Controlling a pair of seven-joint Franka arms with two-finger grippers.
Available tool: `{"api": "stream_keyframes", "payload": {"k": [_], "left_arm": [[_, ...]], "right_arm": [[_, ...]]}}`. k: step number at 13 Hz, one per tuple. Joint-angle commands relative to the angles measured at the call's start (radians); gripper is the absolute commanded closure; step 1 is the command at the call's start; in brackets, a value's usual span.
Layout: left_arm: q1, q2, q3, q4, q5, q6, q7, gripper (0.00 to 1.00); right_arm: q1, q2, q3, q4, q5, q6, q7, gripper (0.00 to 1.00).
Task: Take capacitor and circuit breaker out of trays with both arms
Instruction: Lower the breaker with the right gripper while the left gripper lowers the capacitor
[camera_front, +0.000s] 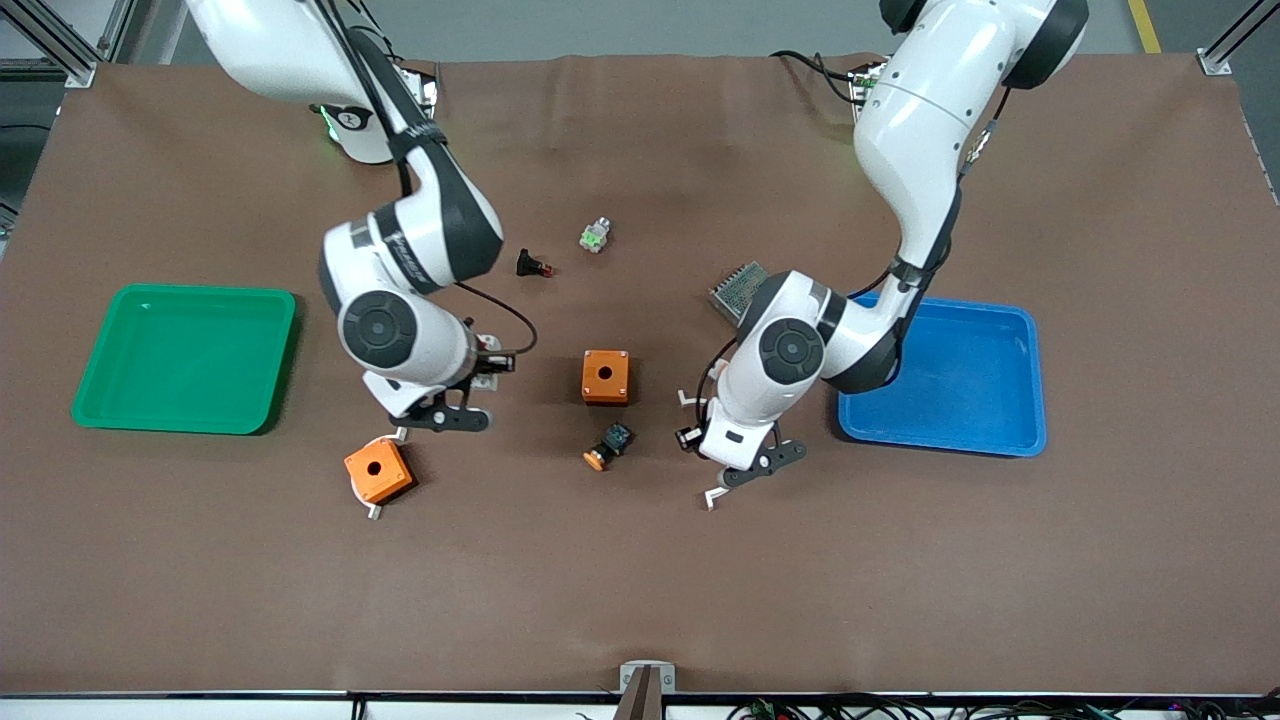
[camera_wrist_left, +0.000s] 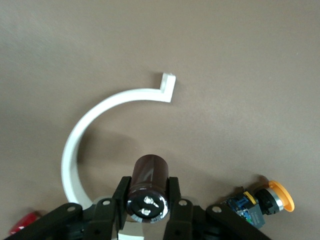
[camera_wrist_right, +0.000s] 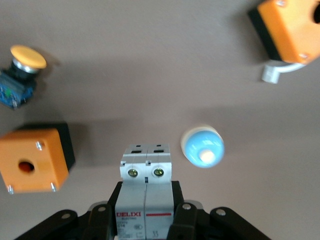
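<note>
Next, my right gripper lets go of the breaker on the mat (camera_front: 511, 407) (camera_wrist_right: 141, 116) between the blue-white round cap and the orange-capped switch. The breaker is now over the mat between orange boxes.
My left gripper (camera_front: 730, 455) (camera_wrist_left: 148, 200) is shut on the capacitor (camera_wrist_left: 148, 187), a black stubby cylinder with pale marks on top. It holds it just over a white curved strip (camera_wrist_left: 80, 145) on the mat. In the front view the hand hides the capacitor. My right gripper (camera_front: 478, 388) (camera_wrist_right: 146, 210) is shut on the breaker (camera_wrist_right: 146, 192), a white-grey block with a red stripe, over the mat between two orange boxes. The breaker shows as a pale block at the hand's edge in the front view (camera_front: 487, 368).
A green tray (camera_front: 100, 400) lies at the right arm's end and a blue tray (camera_front: 1030, 400) at the left arm's end. Two orange boxes (camera_front: 606, 376) (camera_front: 378, 470), an orange-capped switch (camera_front: 608, 445), a red-tipped black button part (camera_front: 533, 266), a small green part (camera_front: 596, 235) and a grey module (camera_front: 738, 285) lie around. A blue-white round cap (camera_wrist_right: 202, 146) lies under the right hand.
</note>
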Motion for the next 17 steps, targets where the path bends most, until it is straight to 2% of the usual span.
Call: {"api": "stream_keyframes", "payload": {"k": [1,3,5,7,8,10,11,13,14,15,16,17], "left_arm": [[-0.020,0.056,0.006,0.064,-0.016,0.030,-0.034,0.81],[-0.023,0.067,0.007,0.069,-0.016,0.041,-0.030,0.65],[-0.024,0.076,0.007,0.069,-0.016,0.069,-0.029,0.56],[-0.024,0.076,0.007,0.069,-0.015,0.070,-0.029,0.40],[-0.029,0.076,0.011,0.069,-0.015,0.070,-0.028,0.36],[-0.027,0.064,0.012,0.069,-0.013,0.070,-0.026,0.35],[-0.023,0.047,0.014,0.069,-0.011,0.069,-0.026,0.28],[-0.015,0.002,0.020,0.065,-0.002,0.060,-0.025,0.04],[-0.009,-0.029,0.026,0.059,0.017,0.047,-0.025,0.00],[0.012,-0.067,0.035,0.050,0.028,0.000,-0.023,0.00],[0.034,-0.103,0.035,0.050,0.030,-0.081,-0.017,0.00],[0.061,-0.146,0.035,0.046,0.036,-0.159,0.007,0.00]], "right_arm": [[0.021,0.088,-0.014,0.044,0.029,0.073,0.020,1.00],[0.022,0.120,-0.014,0.044,0.029,0.120,0.020,1.00],[0.025,0.142,-0.014,0.039,0.029,0.154,0.020,0.99],[0.024,0.154,-0.014,0.039,0.029,0.168,0.021,0.97],[0.022,0.155,-0.014,0.039,0.031,0.168,0.021,0.96],[0.019,0.169,-0.014,0.039,0.031,0.173,0.021,0.93],[0.018,0.177,-0.014,0.038,0.031,0.189,0.021,0.93],[0.022,0.186,-0.014,0.033,0.031,0.208,0.021,0.93],[0.019,0.189,-0.014,0.033,0.031,0.208,0.021,0.90],[0.018,0.195,-0.014,0.033,0.033,0.208,0.021,0.77],[0.024,0.194,-0.016,0.033,0.031,0.209,0.021,0.28],[0.024,0.186,-0.016,0.033,0.028,0.194,0.020,0.01]]}}
